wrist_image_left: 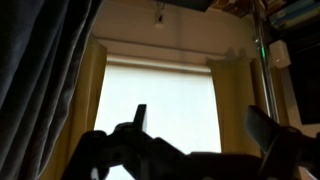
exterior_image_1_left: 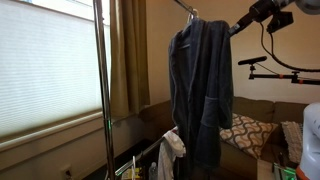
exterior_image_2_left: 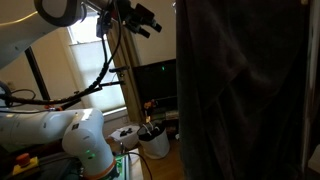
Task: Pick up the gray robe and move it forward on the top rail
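Note:
My gripper is to close on the top of the shoulder (exterior_image_1_left: 222,25) of the gray robe, on the side away from the window.
The gray robe (exterior_image_1_left: 200,85) hangs full length on a hanger from the top rail (exterior_image_1_left: 183,8), a thin bar at the top of an exterior view. It also fills the right side of an exterior view (exterior_image_2_left: 245,90) and shows as dark folds at the left of the wrist view (wrist_image_left: 35,60). My gripper (exterior_image_1_left: 238,27) is up high, just beside the robe's shoulder, and appears dark near the top of an exterior view (exterior_image_2_left: 142,18). In the wrist view the two fingers (wrist_image_left: 200,118) stand apart against the bright window with nothing between them.
A tall chrome pole (exterior_image_1_left: 101,90) stands before the blinds and curtain (exterior_image_1_left: 128,55). A small white cloth (exterior_image_1_left: 172,150) hangs low by the robe. A sofa with a patterned pillow (exterior_image_1_left: 246,130) and a black camera arm (exterior_image_1_left: 272,66) lie behind. A white bucket (exterior_image_2_left: 153,142) sits near the robot base (exterior_image_2_left: 60,140).

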Controlling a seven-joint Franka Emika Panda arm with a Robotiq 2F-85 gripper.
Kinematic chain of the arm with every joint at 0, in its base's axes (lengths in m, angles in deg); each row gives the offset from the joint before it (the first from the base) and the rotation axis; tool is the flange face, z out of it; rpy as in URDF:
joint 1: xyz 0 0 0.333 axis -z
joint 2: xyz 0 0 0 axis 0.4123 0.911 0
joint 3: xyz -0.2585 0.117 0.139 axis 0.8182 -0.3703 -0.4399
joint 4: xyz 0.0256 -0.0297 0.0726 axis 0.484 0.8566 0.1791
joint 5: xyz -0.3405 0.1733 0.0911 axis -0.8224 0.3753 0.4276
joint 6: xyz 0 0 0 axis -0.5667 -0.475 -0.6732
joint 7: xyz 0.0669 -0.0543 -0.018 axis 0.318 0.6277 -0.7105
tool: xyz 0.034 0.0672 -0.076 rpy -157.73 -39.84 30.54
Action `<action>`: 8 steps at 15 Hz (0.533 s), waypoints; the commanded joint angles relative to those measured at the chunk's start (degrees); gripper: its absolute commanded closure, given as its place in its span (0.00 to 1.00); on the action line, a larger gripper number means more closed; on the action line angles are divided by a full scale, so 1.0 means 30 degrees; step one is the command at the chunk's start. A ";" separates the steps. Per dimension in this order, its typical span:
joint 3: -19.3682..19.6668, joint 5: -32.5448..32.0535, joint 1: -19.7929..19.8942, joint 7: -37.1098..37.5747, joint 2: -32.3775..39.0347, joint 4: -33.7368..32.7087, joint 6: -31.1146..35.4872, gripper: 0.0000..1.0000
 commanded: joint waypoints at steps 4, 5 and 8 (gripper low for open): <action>-0.1156 -0.0438 -0.0413 0.2073 0.0309 -0.1419 0.7139 0.00; -0.1010 -0.0646 -0.0227 0.2272 0.0483 -0.1579 0.8379 0.00; 0.0286 -0.1247 0.0307 0.2467 0.1124 -0.1897 1.1916 0.00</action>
